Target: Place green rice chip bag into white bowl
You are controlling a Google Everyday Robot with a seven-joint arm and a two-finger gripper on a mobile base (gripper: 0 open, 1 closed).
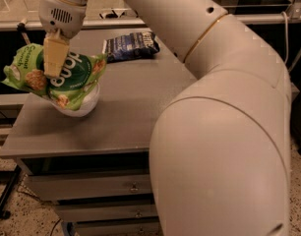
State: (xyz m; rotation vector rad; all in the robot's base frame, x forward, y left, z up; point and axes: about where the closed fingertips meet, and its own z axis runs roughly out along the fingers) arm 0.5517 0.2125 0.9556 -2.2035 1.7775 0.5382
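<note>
My gripper will let go of the green rice chip bag across the open top of the white bowl (72, 80).
The green rice chip bag (72, 80) is held tilted above the white bowl (84, 106), hiding most of it; only the bowl's lower right side shows. The bowl stands on the grey table (135, 102) near its left edge. My gripper (52, 65) comes down from above at the bag's upper left. One tan finger (53, 55) lies against the bag's front, and the other is hidden behind the bag. The gripper looks shut on the bag.
A smaller dark blue bag (131, 45) lies at the back of the table. My large white arm (224, 122) fills the right side of the view and covers the table's right part. Drawers (91, 186) sit below the table top.
</note>
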